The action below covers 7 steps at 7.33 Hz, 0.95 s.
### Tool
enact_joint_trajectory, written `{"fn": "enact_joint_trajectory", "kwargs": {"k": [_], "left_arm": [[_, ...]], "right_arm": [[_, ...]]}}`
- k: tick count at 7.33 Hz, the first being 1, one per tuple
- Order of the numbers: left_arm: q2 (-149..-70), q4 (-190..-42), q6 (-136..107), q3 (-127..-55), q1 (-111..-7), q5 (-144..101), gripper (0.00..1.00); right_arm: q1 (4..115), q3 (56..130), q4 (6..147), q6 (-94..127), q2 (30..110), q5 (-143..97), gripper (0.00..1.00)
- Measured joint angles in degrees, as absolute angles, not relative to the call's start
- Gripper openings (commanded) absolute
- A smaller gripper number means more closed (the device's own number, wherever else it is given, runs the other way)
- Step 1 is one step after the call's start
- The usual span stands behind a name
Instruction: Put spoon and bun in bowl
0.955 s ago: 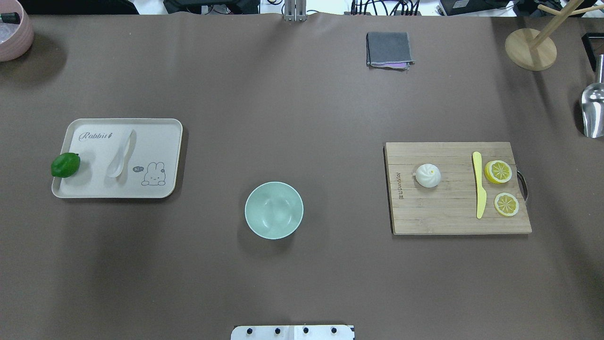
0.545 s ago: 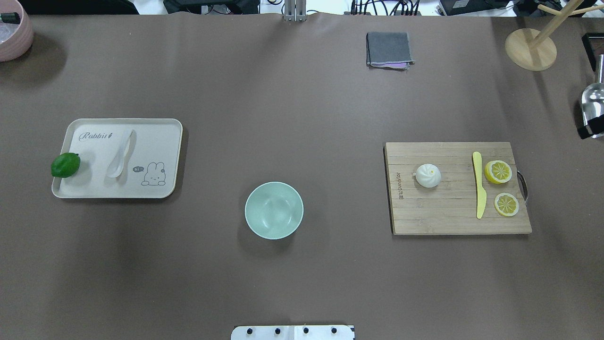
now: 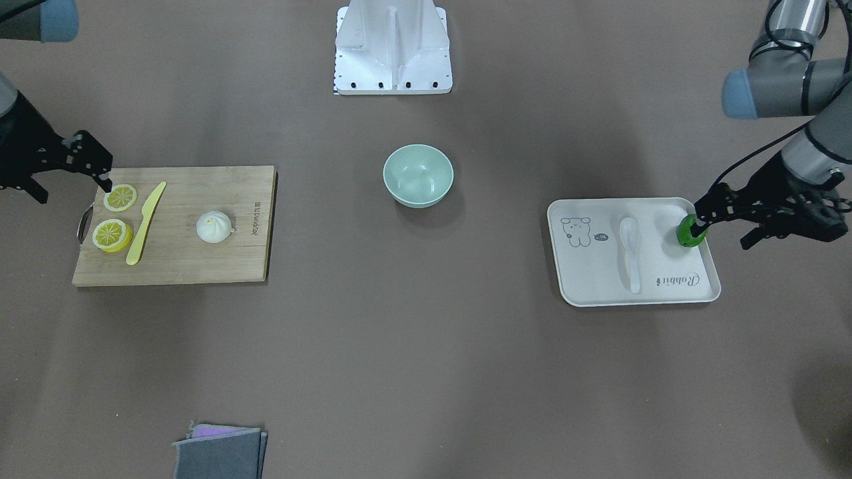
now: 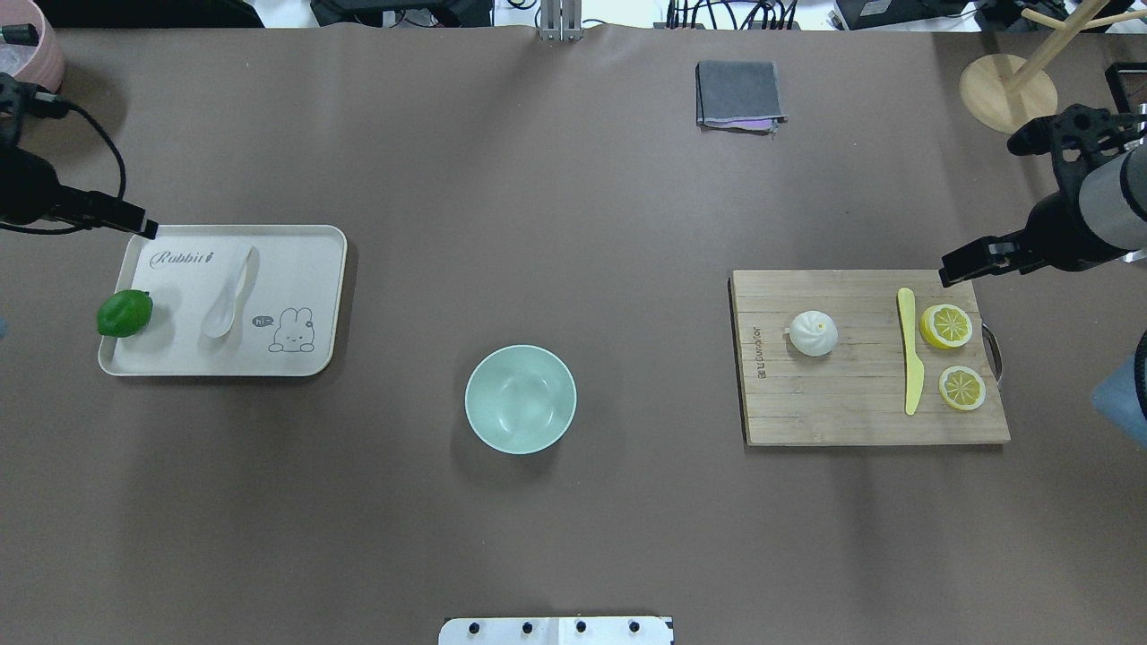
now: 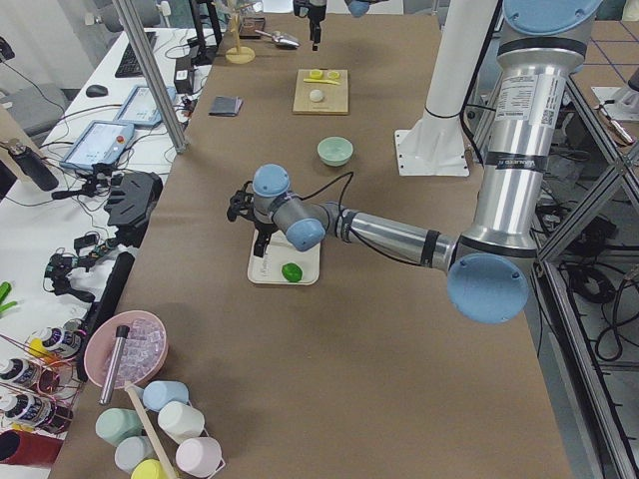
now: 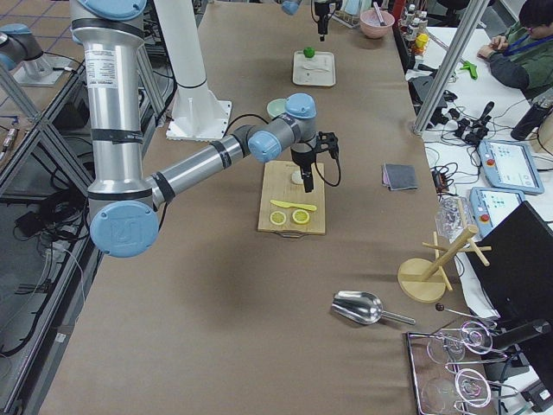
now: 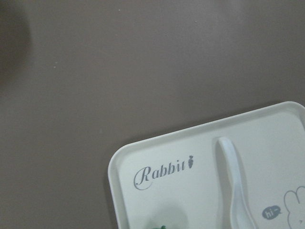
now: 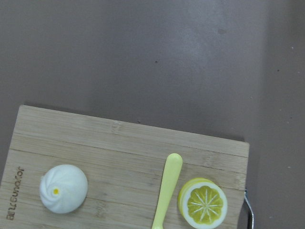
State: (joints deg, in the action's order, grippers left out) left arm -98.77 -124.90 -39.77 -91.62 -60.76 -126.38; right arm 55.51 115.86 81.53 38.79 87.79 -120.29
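Next, my left gripper moves to the middle of the white spoon's handle (image 3: 633,264) (image 7: 233,178), beside the Rabbit lettering on the tray, and closes there.
The white spoon (image 4: 228,296) lies on the off-white tray (image 4: 305,269), also in the front view (image 3: 630,253) and left wrist view (image 7: 236,191). The white bun (image 4: 814,333) sits on the wooden board (image 4: 851,412), also in the right wrist view (image 8: 63,187). The mint-green bowl (image 4: 520,399) stands empty at mid-table. My left gripper (image 3: 722,236) hovers open and empty over the tray's outer end, by the lime. My right gripper (image 3: 73,191) hovers open and empty over the board's outer end, by the lemon slices.
A green lime (image 4: 125,313) rests on the tray's edge. A yellow knife (image 4: 909,349) and two lemon slices (image 4: 946,325) lie on the board. A folded grey cloth (image 4: 739,94), a wooden stand (image 4: 1008,94) and a pink bowl (image 4: 40,54) sit along the far side.
Both arms have come into the overhead view from the sides: the left one at the tray's far left corner, the right one at the board's far right corner. Objects have not moved.
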Motion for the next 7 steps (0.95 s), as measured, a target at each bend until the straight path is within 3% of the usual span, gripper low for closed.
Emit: {"fn": "enact_joint_trajectory", "kwargs": {"k": [2,4,6,7], "left_arm": [[-101.74,-126.61,-46.36,-88.79,-55.05,-119.57,0.97],[-102.63,-126.88,-47.70,-87.73,-51.27,-115.15,0.84],[-102.86,-126.91,-47.80,-86.96,-48.98,-112.86,0.84],[-102.89,-126.91,-47.81,-86.86,-48.29,-111.95,0.77]], "right_arm": [[53.62,115.67,81.33,41.13,87.02,-118.78,1.00],[53.28,115.59,81.30,41.44,86.90,-118.52,1.00],[53.15,115.58,81.30,41.48,86.85,-118.48,1.00],[53.12,115.55,81.30,41.48,86.84,-118.48,1.00]]}}
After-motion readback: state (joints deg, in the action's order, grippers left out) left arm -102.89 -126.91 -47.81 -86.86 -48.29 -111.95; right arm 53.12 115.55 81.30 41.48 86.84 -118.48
